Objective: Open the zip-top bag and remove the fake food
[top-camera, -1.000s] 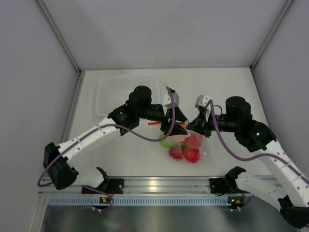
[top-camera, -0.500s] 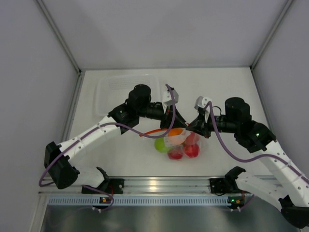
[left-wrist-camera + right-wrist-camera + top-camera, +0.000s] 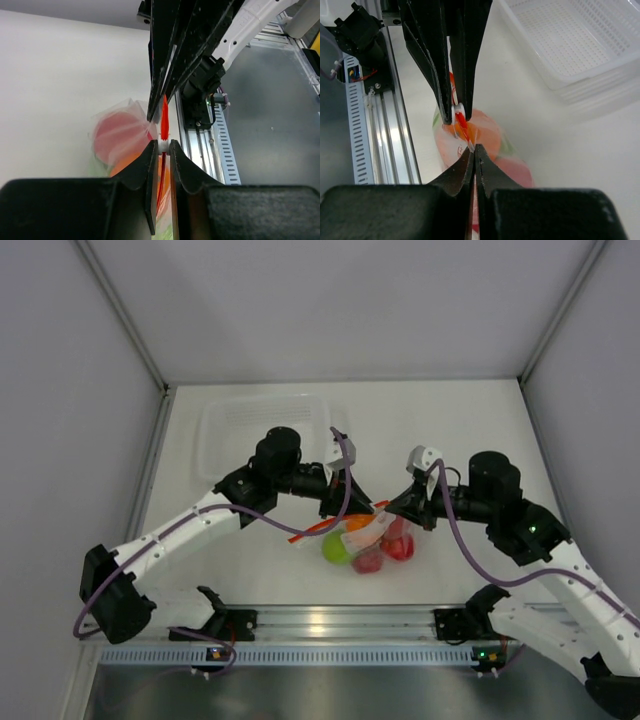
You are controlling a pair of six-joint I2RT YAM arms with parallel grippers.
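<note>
The robot's left gripper needs to release the white slider between the lime green ball and the clear tub [image 3: 337, 508].
The zip-top bag [image 3: 378, 533] lies at the table's middle front, with the fake food [image 3: 337, 548] inside: a lime green ball, red balls and an orange one. Its orange-red zipper strip [image 3: 330, 525] runs slantwise across the mouth. My left gripper [image 3: 340, 512] is shut on the strip's white slider [image 3: 163, 145]. My right gripper [image 3: 391, 510] is shut on the strip's other end [image 3: 470, 142], facing the left one closely. In the right wrist view the orange fruit [image 3: 487, 135] shows through the plastic under both sets of jaws.
A clear rigid tub [image 3: 262, 425] stands at the back left, behind the left arm; it also shows in the right wrist view [image 3: 580, 45]. The aluminium rail [image 3: 320, 620] runs along the near edge. White walls close in both sides.
My left gripper has drawn back to the left along the strip, and more orange-red strip now shows. The bag sits about where it was, with the green ball still at its left edge.
</note>
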